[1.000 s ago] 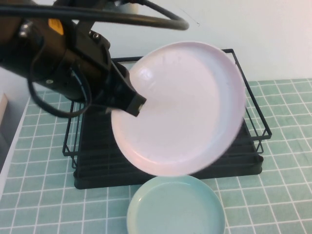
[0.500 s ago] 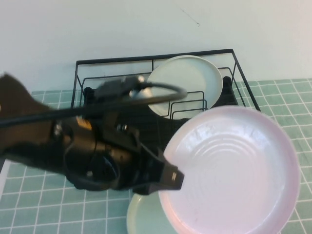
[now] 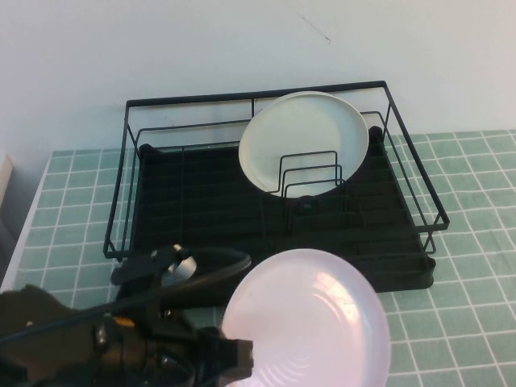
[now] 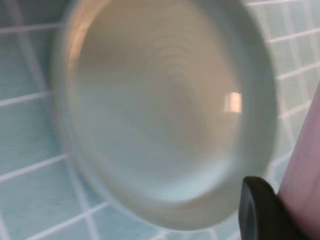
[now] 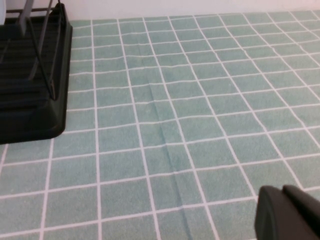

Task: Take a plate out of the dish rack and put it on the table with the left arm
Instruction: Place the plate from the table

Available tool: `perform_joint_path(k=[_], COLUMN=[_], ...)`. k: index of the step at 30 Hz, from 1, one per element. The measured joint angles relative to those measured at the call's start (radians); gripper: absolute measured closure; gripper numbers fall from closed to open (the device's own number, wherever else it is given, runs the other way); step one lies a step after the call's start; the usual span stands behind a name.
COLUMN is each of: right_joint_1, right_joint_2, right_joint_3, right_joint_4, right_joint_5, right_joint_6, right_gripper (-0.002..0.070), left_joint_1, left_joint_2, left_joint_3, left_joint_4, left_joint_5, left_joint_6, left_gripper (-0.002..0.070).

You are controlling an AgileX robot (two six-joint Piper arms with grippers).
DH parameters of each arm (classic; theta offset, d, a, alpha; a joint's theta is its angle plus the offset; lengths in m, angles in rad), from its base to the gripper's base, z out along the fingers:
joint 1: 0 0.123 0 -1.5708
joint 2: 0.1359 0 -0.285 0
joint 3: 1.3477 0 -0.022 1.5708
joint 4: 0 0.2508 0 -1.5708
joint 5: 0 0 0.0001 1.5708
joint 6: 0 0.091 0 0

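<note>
The left gripper needs to release the pale pink plate onto the light teal plate [image 3: 291,350] [image 4: 166,106] in front of the rack. The pink plate is now held low over the tiles.
My left gripper [image 3: 239,355] is at the front of the table, shut on the left rim of the pale pink plate [image 3: 310,318]. It holds the plate nearly flat, low over the tiles in front of the dish rack [image 3: 201,210]. In the left wrist view one black finger [image 4: 257,210] presses the pink plate's edge [image 4: 306,165], with the light teal plate [image 4: 165,110] lying on the table [image 3: 459,322] just below. The pink plate hides the teal plate in the high view. My right gripper [image 5: 286,206] is shut and empty, low over bare tiles right of the rack, and does not show in the high view.
A cream-white plate [image 3: 305,141] stands upright between the rack's wire dividers [image 3: 310,173]. The rack's black corner [image 5: 45,75] shows in the right wrist view. A white wall [image 3: 242,48] stands behind the rack.
My left arm has swung the pink plate from above the rack down and toward the table's front. The plate went from tilted to nearly flat, and now covers the teal plate.
</note>
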Motion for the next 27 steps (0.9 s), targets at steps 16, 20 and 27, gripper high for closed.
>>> perform_joint_path(k=[16, 20, 27], right_joint_1=[0.000, 0.000, 0.000], right_joint_2=[0.000, 0.000, 0.000], right_joint_3=[0.000, 0.000, 0.000], right_joint_4=[0.000, 0.000, 0.000], right_joint_5=[0.000, 0.000, 0.000], right_joint_6=[0.000, 0.000, 0.000], right_gripper=[0.0678, 0.0678, 0.0678], left_joint_1=[0.000, 0.000, 0.000], left_joint_2=[0.008, 0.058, 0.123], left_joint_3=[0.077, 0.077, 0.077], left_joint_4=[-0.012, -0.049, -0.176], left_joint_5=[-0.152, -0.151, -0.151], left_joint_6=[0.004, 0.006, 0.093], left_gripper=[0.0596, 0.0596, 0.0596])
